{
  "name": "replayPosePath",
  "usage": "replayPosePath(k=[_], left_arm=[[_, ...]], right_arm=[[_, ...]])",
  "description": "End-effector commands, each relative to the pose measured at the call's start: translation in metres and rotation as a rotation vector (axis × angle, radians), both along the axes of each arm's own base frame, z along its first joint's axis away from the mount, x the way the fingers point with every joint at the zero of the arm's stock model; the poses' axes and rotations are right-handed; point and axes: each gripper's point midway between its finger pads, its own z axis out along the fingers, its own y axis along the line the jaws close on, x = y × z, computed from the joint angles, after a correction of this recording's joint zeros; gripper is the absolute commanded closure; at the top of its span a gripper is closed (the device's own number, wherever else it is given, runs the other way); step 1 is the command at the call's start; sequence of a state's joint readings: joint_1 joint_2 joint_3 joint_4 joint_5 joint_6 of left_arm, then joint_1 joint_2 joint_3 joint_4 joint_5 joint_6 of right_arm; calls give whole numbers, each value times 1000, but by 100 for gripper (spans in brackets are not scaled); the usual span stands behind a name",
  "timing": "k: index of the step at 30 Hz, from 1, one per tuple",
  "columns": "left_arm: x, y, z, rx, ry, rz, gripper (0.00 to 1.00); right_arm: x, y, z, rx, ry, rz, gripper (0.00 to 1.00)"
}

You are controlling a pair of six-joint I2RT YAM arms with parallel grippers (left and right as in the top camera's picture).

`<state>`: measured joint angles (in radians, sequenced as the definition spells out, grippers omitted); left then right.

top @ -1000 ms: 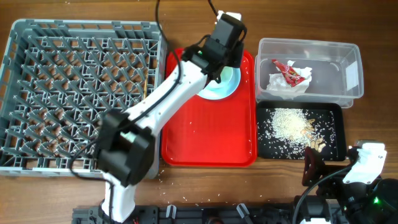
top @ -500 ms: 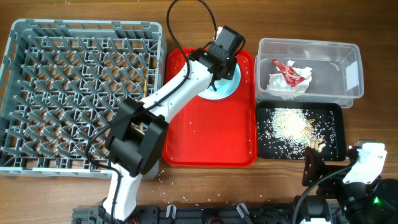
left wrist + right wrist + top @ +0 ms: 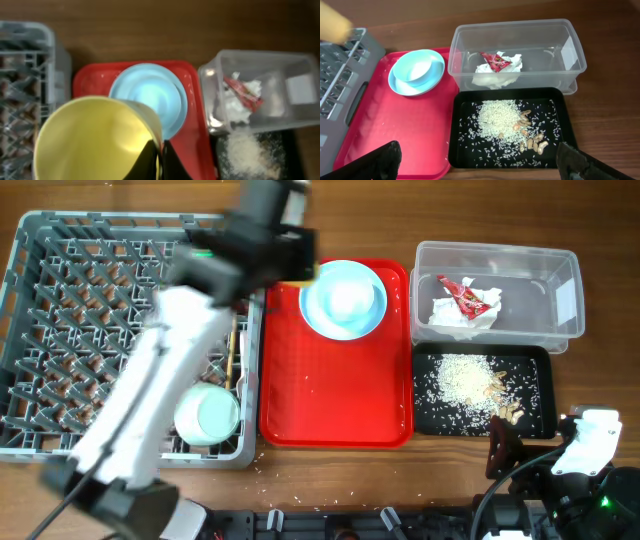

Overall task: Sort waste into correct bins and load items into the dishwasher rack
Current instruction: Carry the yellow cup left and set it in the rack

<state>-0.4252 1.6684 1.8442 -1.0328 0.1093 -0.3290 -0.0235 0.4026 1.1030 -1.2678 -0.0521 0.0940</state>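
Note:
The robot's left gripper should set the yellow cup down in the grey dishwasher rack (image 3: 219, 349), just behind the pale bowl.
My left gripper (image 3: 159, 156) is shut on the rim of the yellow cup (image 3: 90, 140), which fills the lower left of the left wrist view. In the overhead view the gripper (image 3: 275, 240) is blurred above the grey dishwasher rack's (image 3: 60, 240) right edge. The pale blue plate (image 3: 343, 298) lies on the red tray (image 3: 335, 405). A pale bowl (image 3: 207, 415) and wooden chopsticks (image 3: 233, 355) sit in the rack. The napkin (image 3: 460, 318) and red wrapper (image 3: 466, 295) lie in the clear tub (image 3: 545, 270). Rice (image 3: 462, 375) lies in the black tray (image 3: 540, 415). My right gripper (image 3: 477, 152) is open and empty near the front edge. The fork is out of view.
A few rice grains are scattered on the red tray and on the wooden table (image 3: 330, 480) in front of it. The tub and the black tray stand one behind the other to the right of the red tray.
My left arm has swung left from above the plate to the rack's right edge, carrying the yellow cup. The bowl in the rack now shows. The right arm has not moved.

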Motion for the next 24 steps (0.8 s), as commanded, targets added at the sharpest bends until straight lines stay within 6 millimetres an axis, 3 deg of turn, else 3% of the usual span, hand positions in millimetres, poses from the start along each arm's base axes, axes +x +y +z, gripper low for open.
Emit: replayPosePath(k=[1,4,8,16,24], left_arm=[[-11,31,15,-370,169,-142,96],[-14,75,15,-655,263,-227,96],[-20,103,-11,-733,325,-256,96],[-25,109,-71,-760,415,-239,96],[-47,116,-130,-814,513,-166,96]], right_arm=[[-1,1,2,16,-12,-3,0],[-1,1,2,16,-12,-3,0],[-1,1,2,16,-11,-3,0],[-1,1,2,16,-12,-3,0],[-1,1,2,16,-12,-3,0]])
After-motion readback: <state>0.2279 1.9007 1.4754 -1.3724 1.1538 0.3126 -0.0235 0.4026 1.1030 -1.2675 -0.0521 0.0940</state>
